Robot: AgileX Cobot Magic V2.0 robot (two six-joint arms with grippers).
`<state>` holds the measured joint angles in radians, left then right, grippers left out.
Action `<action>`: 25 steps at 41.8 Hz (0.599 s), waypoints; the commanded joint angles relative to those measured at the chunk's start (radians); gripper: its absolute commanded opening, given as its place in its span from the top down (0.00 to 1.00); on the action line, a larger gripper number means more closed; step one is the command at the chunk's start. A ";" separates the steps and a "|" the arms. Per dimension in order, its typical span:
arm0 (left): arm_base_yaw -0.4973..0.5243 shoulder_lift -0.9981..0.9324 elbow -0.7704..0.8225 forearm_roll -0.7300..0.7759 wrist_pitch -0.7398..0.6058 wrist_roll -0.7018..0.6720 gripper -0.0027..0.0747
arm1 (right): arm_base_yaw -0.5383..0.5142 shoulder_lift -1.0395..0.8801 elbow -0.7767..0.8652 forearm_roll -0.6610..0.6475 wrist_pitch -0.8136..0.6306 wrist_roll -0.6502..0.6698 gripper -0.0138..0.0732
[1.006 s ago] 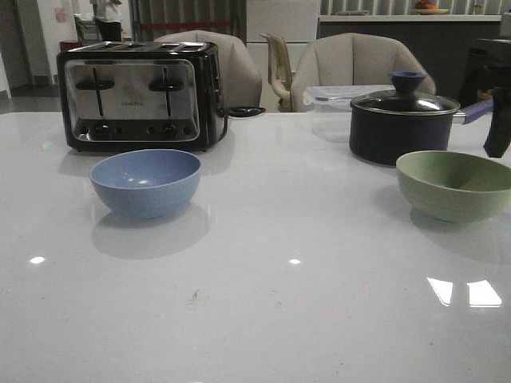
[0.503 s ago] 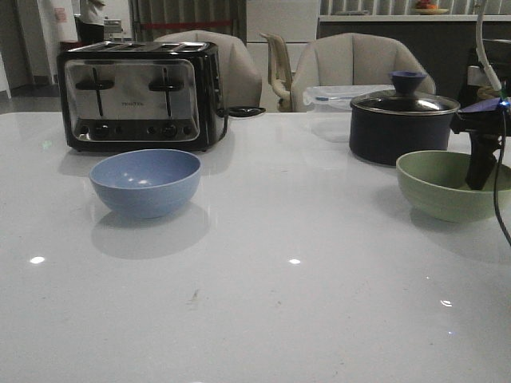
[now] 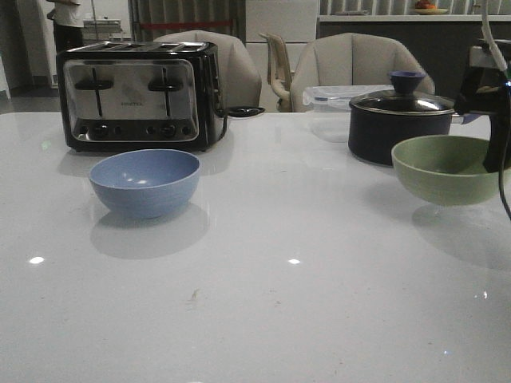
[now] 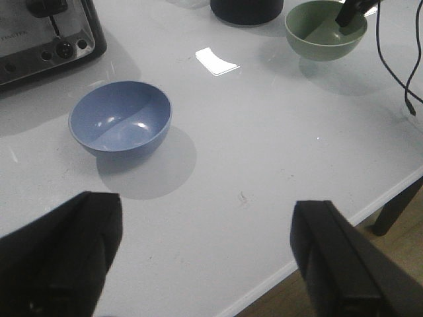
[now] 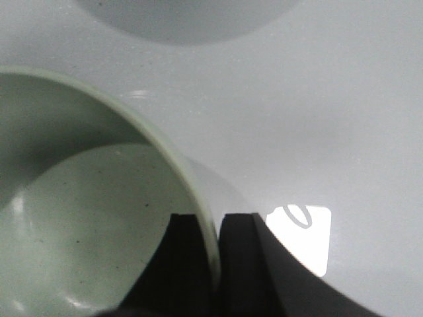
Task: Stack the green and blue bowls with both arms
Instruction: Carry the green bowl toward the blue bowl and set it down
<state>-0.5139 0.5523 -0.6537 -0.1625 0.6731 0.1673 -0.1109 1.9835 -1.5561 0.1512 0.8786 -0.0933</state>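
Next, I open my right gripper and let the green bowl go in the middle of the table (image 3: 244, 266), beside the blue bowl and slightly in front of it.
The dusty blue bowl (image 3: 145, 182) sits on the white table at the left, in front of the toaster; it also shows in the left wrist view (image 4: 120, 119). The sage green bowl (image 3: 449, 168) hangs a little above the table at the right, its shadow under it. My right gripper (image 3: 497, 152) is shut on its right rim, one finger inside and one outside (image 5: 213, 251). The green bowl also shows in the left wrist view (image 4: 325, 30). My left gripper (image 4: 205, 257) is open and empty above the table's near edge, short of the blue bowl.
A black and silver toaster (image 3: 137, 94) stands at the back left. A dark navy saucepan with a glass lid (image 3: 397, 121) stands just behind the green bowl, a clear plastic box (image 3: 331, 100) behind it. Chairs stand beyond the table. A cable (image 4: 393, 63) hangs from the right arm.
My right gripper came down into the green bowl, closed on its rim and lifted it off the table. The blue bowl has not moved.
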 commanded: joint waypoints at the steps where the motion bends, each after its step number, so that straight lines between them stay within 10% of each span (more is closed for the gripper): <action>1: -0.008 0.010 -0.029 -0.018 -0.081 0.001 0.22 | 0.051 -0.135 -0.033 0.017 -0.006 -0.054 0.74; 25: -0.008 0.010 -0.029 -0.018 -0.081 0.001 0.22 | 0.506 -0.160 -0.030 0.086 -0.020 -0.087 0.74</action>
<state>-0.5139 0.5523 -0.6537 -0.1625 0.6731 0.1673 0.3660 1.8479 -1.5561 0.2041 0.8961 -0.1688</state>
